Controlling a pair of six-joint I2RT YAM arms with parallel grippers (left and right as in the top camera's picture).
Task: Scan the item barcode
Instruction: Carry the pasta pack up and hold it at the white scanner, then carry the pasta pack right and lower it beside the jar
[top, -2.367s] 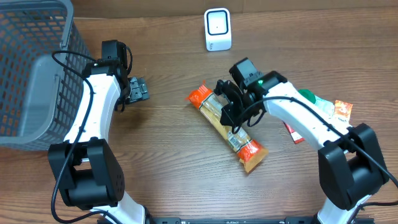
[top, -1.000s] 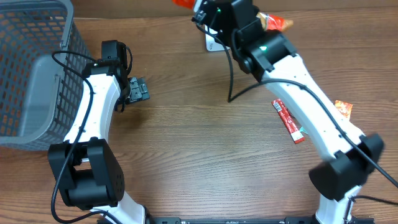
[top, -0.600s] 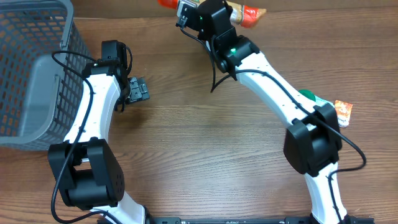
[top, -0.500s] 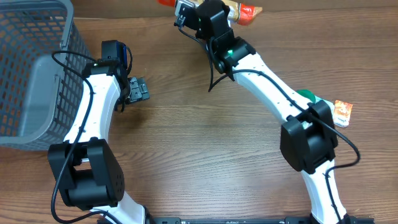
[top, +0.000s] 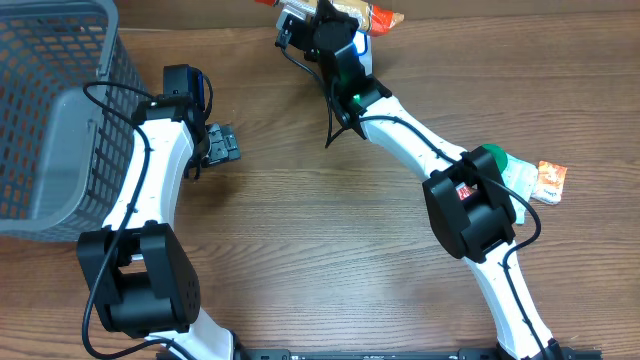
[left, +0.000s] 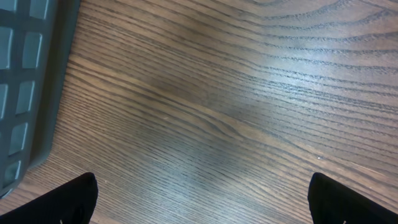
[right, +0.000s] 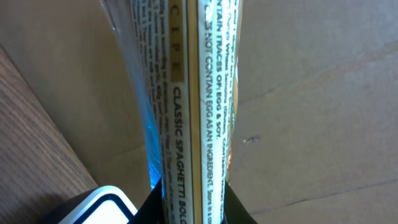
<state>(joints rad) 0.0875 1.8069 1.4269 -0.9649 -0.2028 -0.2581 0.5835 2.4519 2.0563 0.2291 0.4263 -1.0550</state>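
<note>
The robot's right gripper should set the spaghetti packet down on the table (top: 445, 172) next to the green item, toward the basket. The packet is now held above the far back edge.
A long spaghetti packet (right: 186, 93) with printed text and orange ends (top: 385, 17) is held off the table at the far back edge. My right gripper (right: 194, 208) (top: 322, 22) is shut on its middle, a black finger on each side. Just below it, the white scanner (right: 102, 205) with a dark window shows at the lower left of the right wrist view; in the overhead view the arm mostly hides it. No barcode shows on the packet's visible side. My left gripper (left: 205, 205) (top: 222, 145) hovers open over bare wood beside the basket.
A grey mesh basket (top: 50, 120) (left: 25, 93) fills the left side of the table. A green item (top: 490, 155), a white packet (top: 520, 180) and a small orange packet (top: 550, 180) lie at the right, partly under my right arm. A brown cardboard wall (right: 311, 93) stands behind the scanner.
My right gripper lifted the spaghetti packet from the table's middle to the back, over the scanner, then drifted slightly left. The left arm has not moved.
</note>
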